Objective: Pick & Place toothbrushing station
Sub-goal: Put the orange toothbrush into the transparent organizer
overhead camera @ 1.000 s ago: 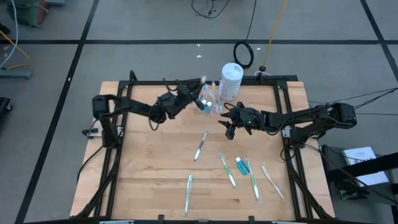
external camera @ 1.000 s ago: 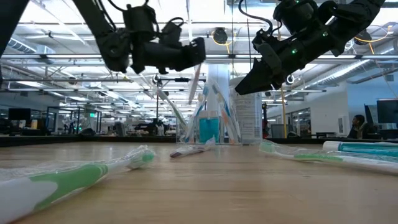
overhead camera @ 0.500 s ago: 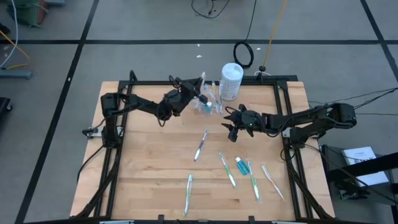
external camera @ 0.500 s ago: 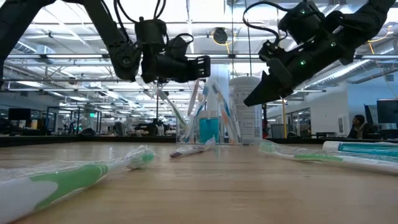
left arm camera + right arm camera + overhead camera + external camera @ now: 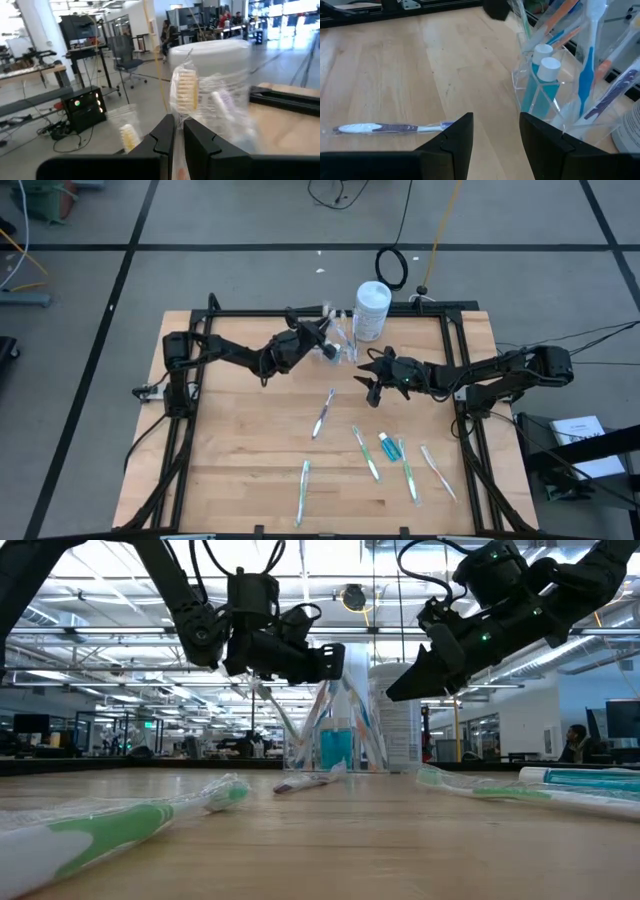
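Note:
My left gripper is going to release the wrapped toothbrush in the clear plastic cup [image 5: 331, 350], among the toothbrushes that stand upright beside the blue tubes.
A clear plastic cup [image 5: 341, 346] stands near the table's far edge, holding blue tubes [image 5: 543, 82] and several upright toothbrushes [image 5: 352, 710]. My left gripper [image 5: 322, 340] is just left of the cup, level, shut on a wrapped toothbrush [image 5: 184, 93]. My right gripper [image 5: 367, 377] hangs open above the table on the cup's near right side, with nothing between its fingers [image 5: 456, 136]. Several wrapped toothbrushes [image 5: 322, 413] [image 5: 365, 452] [image 5: 303, 490] and a blue tube [image 5: 385, 445] lie flat on the wood. My left gripper pinches the wrapped toothbrush between its two fingers, just below the bristle head [image 5: 181, 116]. The fingers come level from the table's left and lie across the brush. It stands nearly upright, clear of the table. Its head is above the fingers and its handle [image 5: 320, 708] slants down among the brushes in the cup.
A tall white canister [image 5: 372, 308] stands right behind the cup at the far edge. Black frame rails [image 5: 455, 370] run along the table's sides. Bare wood lies open on the left half [image 5: 230, 440].
My left gripper has gone down and toward the cup, carrying the toothbrush with it. The brush's lower end has come in among the brushes standing in the cup.

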Motion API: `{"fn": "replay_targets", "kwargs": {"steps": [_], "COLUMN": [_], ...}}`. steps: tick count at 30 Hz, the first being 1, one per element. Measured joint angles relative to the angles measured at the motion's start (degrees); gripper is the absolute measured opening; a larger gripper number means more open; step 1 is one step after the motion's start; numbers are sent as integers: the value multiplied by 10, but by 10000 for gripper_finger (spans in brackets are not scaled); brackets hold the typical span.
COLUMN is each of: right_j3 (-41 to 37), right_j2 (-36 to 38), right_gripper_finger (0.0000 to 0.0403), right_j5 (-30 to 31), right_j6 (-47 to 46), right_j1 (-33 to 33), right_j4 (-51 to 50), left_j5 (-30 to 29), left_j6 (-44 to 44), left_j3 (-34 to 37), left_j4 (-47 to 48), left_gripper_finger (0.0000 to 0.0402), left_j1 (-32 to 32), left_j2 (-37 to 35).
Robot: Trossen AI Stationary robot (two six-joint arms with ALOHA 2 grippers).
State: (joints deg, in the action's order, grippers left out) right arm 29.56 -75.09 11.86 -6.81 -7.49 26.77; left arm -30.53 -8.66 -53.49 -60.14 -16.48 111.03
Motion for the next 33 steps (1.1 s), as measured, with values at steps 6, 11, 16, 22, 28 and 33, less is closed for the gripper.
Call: {"fn": "replay_targets", "kwargs": {"steps": [6, 11, 16, 22, 28, 33], "right_j3": [0, 0, 0, 0, 0, 0], "right_j2": [0, 0, 0, 0, 0, 0], "right_gripper_finger": [155, 155, 155, 155, 155, 155], "right_j5": [-1, -1, -2, -2, -1, -1], "right_j6": [0, -7, -34, -35, -52, -52], "right_j1": [1, 1, 1, 1, 1, 1], "right_j4": [0, 0, 0, 0, 0, 0], "left_j5": [-61, -143, -197, -223, -227, -227], "left_j6": [-45, -52, -62, -68, 16, 50], "left_j3": [0, 0, 0, 0, 0, 0], "left_j4": [22, 33, 61, 185, 351, 457], "left_gripper_finger": [31, 31, 31, 31, 35, 59], "left_j1": [26, 38, 49, 67, 72, 72], "left_j2": [0, 0, -6, -37, -98, -149]}}
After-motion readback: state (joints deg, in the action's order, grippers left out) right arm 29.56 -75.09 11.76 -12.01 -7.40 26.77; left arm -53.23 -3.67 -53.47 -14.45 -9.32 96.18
